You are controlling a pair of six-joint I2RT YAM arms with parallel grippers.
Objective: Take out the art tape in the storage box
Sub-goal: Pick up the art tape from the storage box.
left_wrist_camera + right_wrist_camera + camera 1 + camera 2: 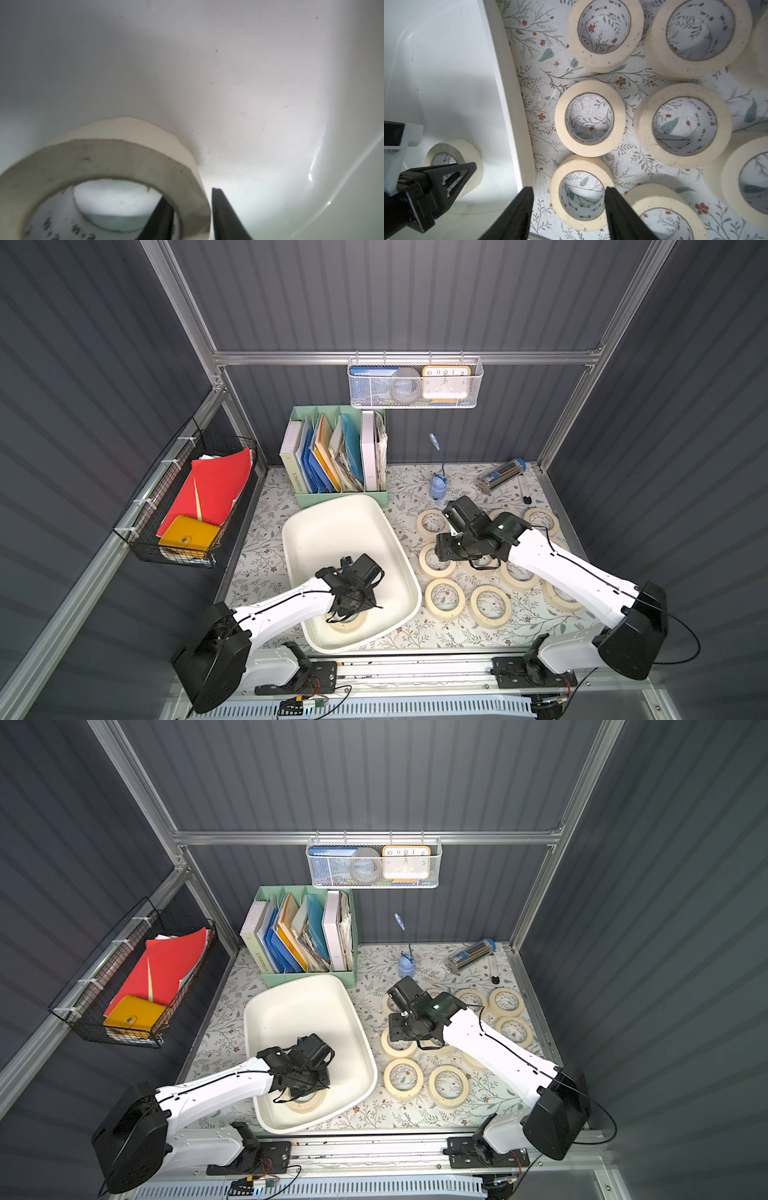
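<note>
The robot's right gripper should close on the free side (478, 168) of the art tape roll, opposite the left gripper, once that roll is lifted out of the storage box.
The storage box (291, 531) (249, 1019) is a shallow white tub at the table's left. One cream roll of art tape (353, 624) (307, 1104) (124, 158) lies in its near end. My left gripper (353, 610) (189, 193) reaches down into the box and is shut on this roll's wall, with one finger inside the core and the other outside. Several more rolls (444, 599) (589, 118) lie flat on the floral table to the right of the box. My right gripper (441, 551) (569, 190) hovers open above them, holding nothing.
A mint-green file organiser (332, 497) stands right behind the box. A white mesh basket (415, 400) hangs on the back rail. A black wire basket (183, 547) hangs on the left wall. A small blue lamp (438, 487) and a pencil tube (500, 475) sit at the back right.
</note>
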